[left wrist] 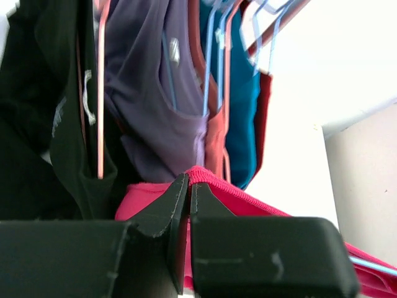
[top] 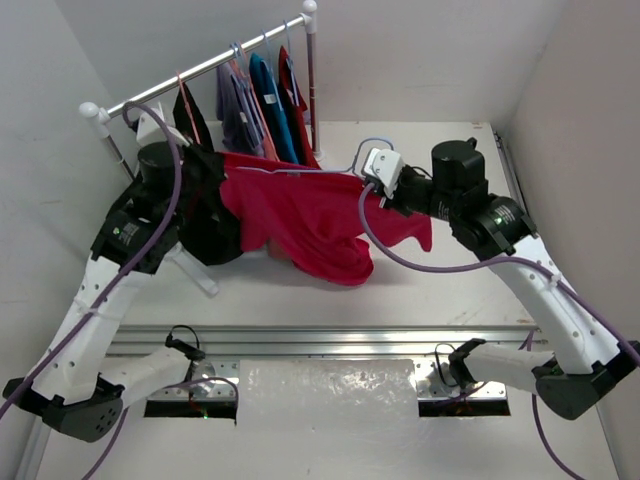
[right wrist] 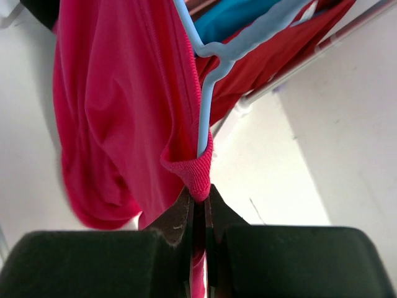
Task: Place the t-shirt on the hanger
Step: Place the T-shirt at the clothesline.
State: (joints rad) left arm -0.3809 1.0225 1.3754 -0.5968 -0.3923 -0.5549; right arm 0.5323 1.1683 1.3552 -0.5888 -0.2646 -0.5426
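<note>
One end of the hanger sits only just inside the shirt's neck rib. I will take the hanger (top: 352,172) below its hook with my left gripper and steady it.
The magenta-pink t-shirt (top: 310,220) hangs stretched in the air between my two grippers, in front of the clothes rail. The pale blue hanger (top: 345,168) runs along its top edge, hook at the right (right wrist: 214,46). My left gripper (top: 215,165) is shut on the shirt's ribbed edge (left wrist: 236,195) at the left. My right gripper (top: 375,185) is shut on the shirt's neck rib (right wrist: 195,174), with the hanger wire (right wrist: 203,121) passing through that fold down between the fingers. The shirt's lower part droops toward the table.
A white clothes rail (top: 205,68) at the back holds several hung shirts: black (top: 190,110), purple (left wrist: 164,105), teal (top: 268,100), dark red (top: 295,90), some on pink-orange hangers (left wrist: 100,93). White walls close both sides. A metal rail (top: 320,340) crosses the near table.
</note>
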